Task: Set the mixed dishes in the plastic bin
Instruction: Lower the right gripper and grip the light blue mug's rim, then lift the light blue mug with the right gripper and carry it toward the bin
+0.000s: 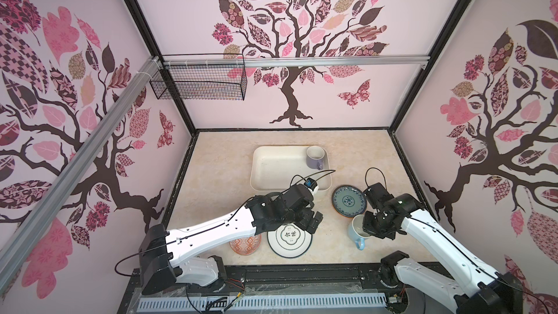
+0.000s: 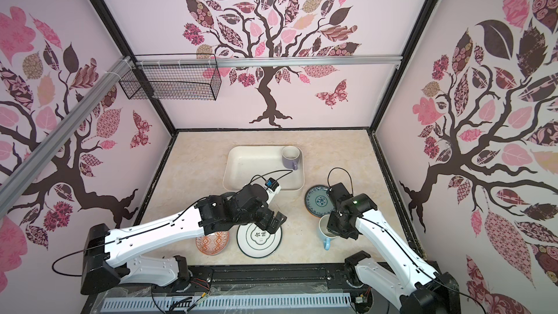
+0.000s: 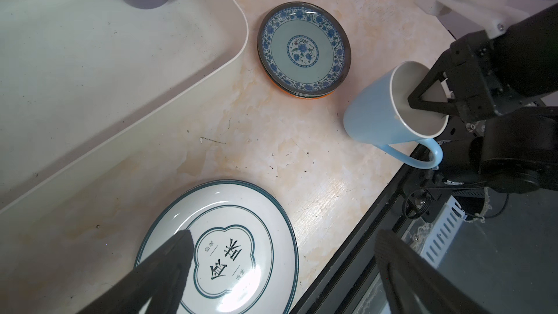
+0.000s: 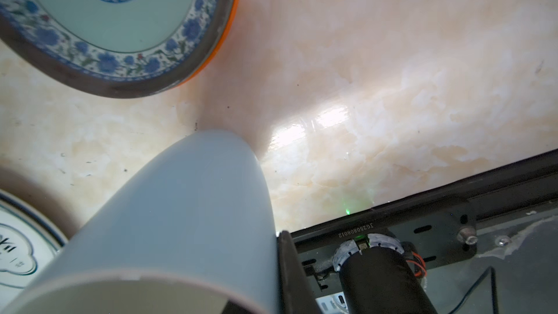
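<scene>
My right gripper has the light-blue mug. I will set it down with that gripper in the cream plastic bin [image 1: 319,177], just in front of the lavender mug.
The cream plastic bin [image 1: 271,170] holds a lavender mug [image 1: 315,157] in its far right corner. My right gripper [image 1: 367,231] is shut on the wall of the light-blue mug [image 1: 355,232], one finger inside [image 3: 422,98] and one outside [image 4: 287,255]. The teal patterned plate [image 1: 348,200] lies on an orange-rimmed plate [image 3: 302,95] beside it. My left gripper [image 3: 285,246] hangs open over the white plate with black characters [image 1: 290,241], touching nothing. The orange-patterned bowl [image 1: 244,244] sits left of that plate, partly under the left arm.
A black wire basket [image 1: 199,80] hangs on the back wall's rail at the left. The black frame edge [image 3: 377,212] runs along the table's front, close to the white plate and the blue mug. Patterned walls enclose the table on three sides.
</scene>
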`<action>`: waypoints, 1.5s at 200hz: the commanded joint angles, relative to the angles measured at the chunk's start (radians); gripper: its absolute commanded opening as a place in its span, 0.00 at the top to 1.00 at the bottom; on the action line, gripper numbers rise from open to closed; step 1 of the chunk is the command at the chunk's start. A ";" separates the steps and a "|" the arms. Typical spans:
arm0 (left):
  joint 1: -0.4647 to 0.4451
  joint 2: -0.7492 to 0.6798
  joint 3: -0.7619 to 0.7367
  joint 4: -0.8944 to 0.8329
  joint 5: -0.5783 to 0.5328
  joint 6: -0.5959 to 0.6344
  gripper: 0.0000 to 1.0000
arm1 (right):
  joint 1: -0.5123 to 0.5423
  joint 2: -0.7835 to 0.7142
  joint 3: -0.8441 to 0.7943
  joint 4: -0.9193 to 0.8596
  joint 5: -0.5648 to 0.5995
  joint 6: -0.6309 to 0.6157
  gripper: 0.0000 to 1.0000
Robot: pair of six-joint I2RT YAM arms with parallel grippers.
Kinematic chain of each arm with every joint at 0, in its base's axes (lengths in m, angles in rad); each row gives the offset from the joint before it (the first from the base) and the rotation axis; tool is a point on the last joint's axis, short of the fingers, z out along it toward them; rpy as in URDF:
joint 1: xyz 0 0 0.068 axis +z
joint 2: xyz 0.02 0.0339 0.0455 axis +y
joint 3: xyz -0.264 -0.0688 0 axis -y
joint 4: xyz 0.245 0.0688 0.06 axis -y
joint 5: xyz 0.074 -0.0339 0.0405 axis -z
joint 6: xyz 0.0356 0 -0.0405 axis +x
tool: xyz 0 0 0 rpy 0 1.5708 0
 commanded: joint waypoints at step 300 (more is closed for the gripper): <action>0.298 -0.172 -0.090 -0.130 -0.059 0.003 0.02 | 0.061 1.063 1.020 0.121 0.021 -0.327 0.98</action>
